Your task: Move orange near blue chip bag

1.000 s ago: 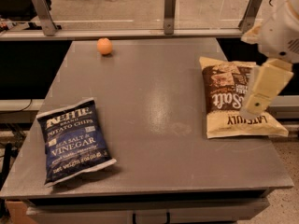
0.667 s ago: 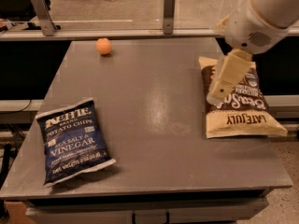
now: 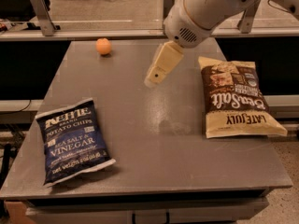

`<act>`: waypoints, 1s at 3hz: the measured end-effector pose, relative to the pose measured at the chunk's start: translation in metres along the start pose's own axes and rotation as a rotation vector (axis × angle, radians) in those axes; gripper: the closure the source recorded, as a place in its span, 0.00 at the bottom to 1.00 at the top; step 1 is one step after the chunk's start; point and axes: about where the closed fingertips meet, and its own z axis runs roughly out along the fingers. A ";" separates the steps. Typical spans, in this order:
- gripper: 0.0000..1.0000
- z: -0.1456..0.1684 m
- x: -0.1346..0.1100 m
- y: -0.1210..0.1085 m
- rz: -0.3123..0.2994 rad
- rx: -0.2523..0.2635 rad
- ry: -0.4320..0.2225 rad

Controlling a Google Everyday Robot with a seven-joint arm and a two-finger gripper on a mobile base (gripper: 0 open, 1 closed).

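Observation:
My gripper will next move to the orange's near side [image 3: 106, 49], toward the brown-and-cream Late July Sea Salt bag, and close on it there.
The orange [image 3: 103, 46] is a small round fruit at the far left of the grey table [image 3: 154, 125]. The blue chip bag [image 3: 74, 140] lies flat at the table's front left, with white "Sea Salt & Vinegar" lettering. My gripper [image 3: 153, 80] hangs from the white arm [image 3: 205, 8] above the middle of the table, pointing down and to the left. It is to the right of the orange and nearer the camera, a few hand's widths away, and it holds nothing that I can see.
A brown-and-cream Late July Sea Salt bag [image 3: 236, 97] lies flat on the right side of the table. A rail with metal posts [image 3: 42, 13] runs behind the table's far edge. Office chairs stand on the floor beyond.
The arm has swung left from above the brown bag to above the table's middle, bringing the gripper closer to the orange. The orange and both bags have not moved.

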 end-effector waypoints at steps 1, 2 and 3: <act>0.00 0.000 0.000 0.000 0.000 0.000 0.000; 0.00 0.025 -0.019 -0.009 0.001 0.006 -0.059; 0.00 0.076 -0.053 -0.033 0.013 0.025 -0.159</act>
